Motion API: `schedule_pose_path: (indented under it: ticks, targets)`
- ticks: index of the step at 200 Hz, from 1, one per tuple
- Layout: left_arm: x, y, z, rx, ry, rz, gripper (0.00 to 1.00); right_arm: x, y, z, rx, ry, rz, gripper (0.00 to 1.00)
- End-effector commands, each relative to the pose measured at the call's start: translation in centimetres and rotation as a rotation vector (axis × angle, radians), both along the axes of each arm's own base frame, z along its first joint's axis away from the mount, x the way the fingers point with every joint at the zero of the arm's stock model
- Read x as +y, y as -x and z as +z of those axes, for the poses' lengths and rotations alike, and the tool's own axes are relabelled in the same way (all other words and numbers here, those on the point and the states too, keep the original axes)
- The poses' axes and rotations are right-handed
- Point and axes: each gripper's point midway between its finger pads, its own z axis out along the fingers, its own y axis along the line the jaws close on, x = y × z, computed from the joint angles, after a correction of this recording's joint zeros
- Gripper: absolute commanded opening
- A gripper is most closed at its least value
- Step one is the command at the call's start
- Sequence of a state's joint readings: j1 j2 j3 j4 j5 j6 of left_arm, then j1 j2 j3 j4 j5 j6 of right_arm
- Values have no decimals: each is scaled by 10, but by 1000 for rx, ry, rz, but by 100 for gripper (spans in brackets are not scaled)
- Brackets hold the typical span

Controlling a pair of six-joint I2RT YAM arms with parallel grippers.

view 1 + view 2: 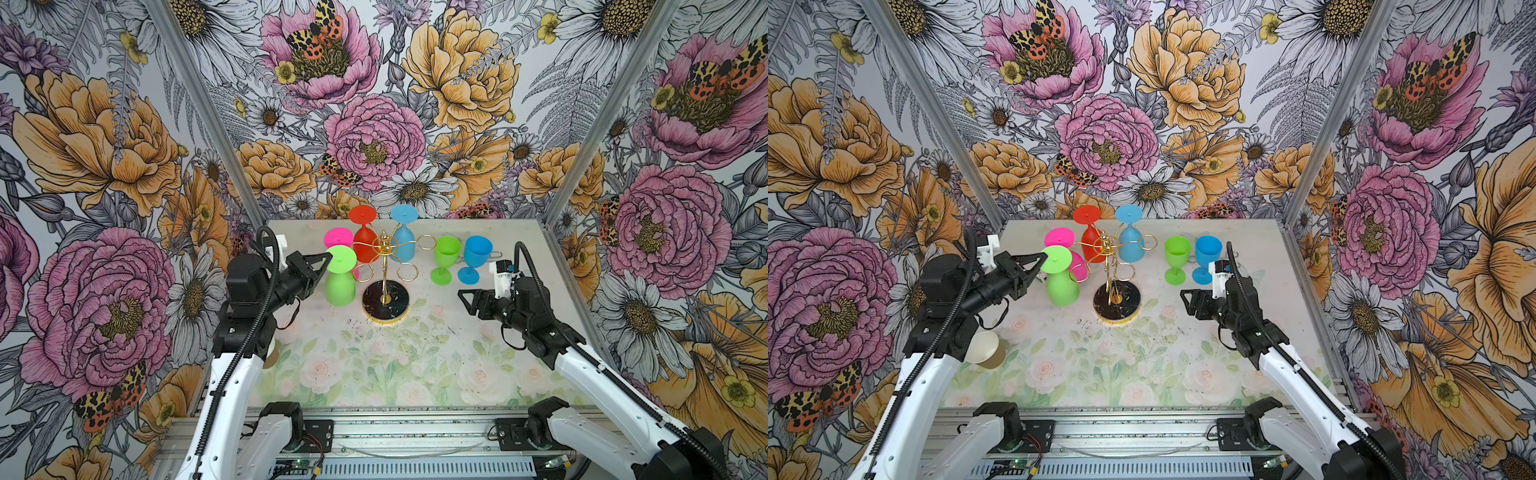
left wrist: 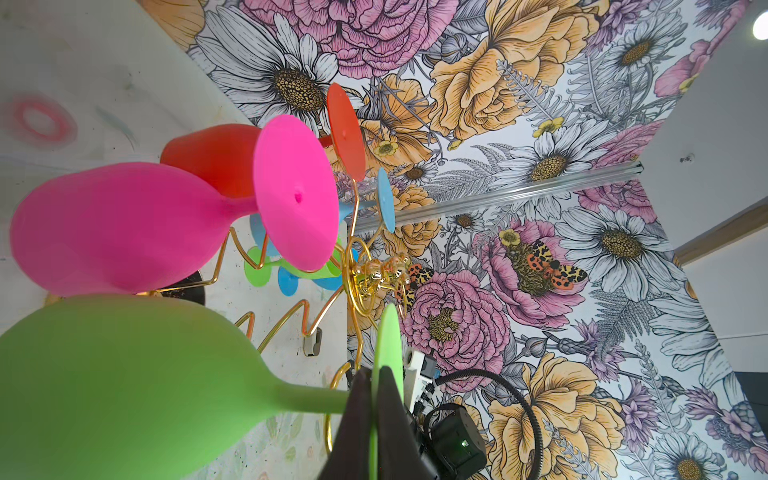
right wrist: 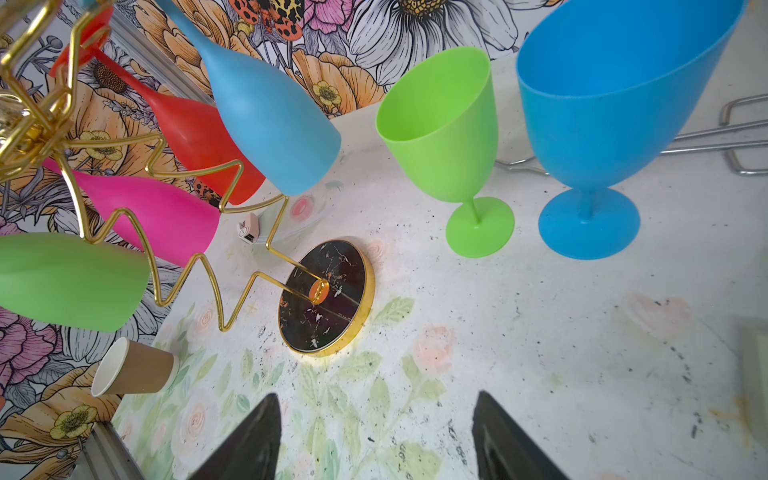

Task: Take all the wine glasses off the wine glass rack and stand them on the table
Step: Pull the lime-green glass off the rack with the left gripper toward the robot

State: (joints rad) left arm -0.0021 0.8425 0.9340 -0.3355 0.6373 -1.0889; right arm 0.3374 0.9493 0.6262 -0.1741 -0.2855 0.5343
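Note:
The rim of the green wine glass [image 3: 139,297] that my left gripper holds by its foot is next for my right gripper to close on.
The wine glass rack [image 1: 385,266] [image 1: 1111,270] is a gold wire stand on a round black base [image 3: 326,297] at mid-table. A green wine glass [image 1: 340,282] [image 1: 1061,286] [image 2: 124,386] hangs upside down at its front left. My left gripper [image 1: 328,259] [image 1: 1044,259] [image 2: 376,399] is shut on the edge of that glass's round foot. The stem runs right beside a gold loop; I cannot tell whether it is inside it. My right gripper [image 1: 461,297] [image 1: 1183,297] [image 3: 376,397] is open and holds nothing, low over the table to the right of the base.
Pink [image 1: 338,237], red [image 1: 363,216] and blue [image 1: 404,214] glasses hang upside down on the rack. A green glass [image 1: 446,253] and a blue glass [image 1: 477,253] stand upright at the back right. A paper cup [image 1: 986,349] stands upright under the left arm.

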Motion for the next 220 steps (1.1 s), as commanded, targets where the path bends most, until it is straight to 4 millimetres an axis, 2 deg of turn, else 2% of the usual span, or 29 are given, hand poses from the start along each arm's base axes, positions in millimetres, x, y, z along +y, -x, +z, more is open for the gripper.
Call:
schedule_pose_path:
  ticks: [1, 50, 95, 125, 178, 220]
  targets:
    - [-1, 13, -2, -41, -36, -37, 0, 3, 1, 9, -36, -14, 13, 73]
    - [-12, 50, -7, -84, -92, -230, 0, 4, 2, 8, -29, -18, 13, 73]
    - [-29, 85, 14, -195, -82, -416, 0, 5, 1, 6, -20, -20, 18, 73]
    - [-43, 102, 17, -216, -60, -533, 0, 8, 2, 6, -9, -30, 31, 73]
    - [-76, 135, 18, -278, -80, -707, 0, 10, 1, 3, 13, -43, 33, 73]
    - [-121, 156, 10, -337, -157, -856, 0, 11, -1, 3, 32, -55, 23, 73]
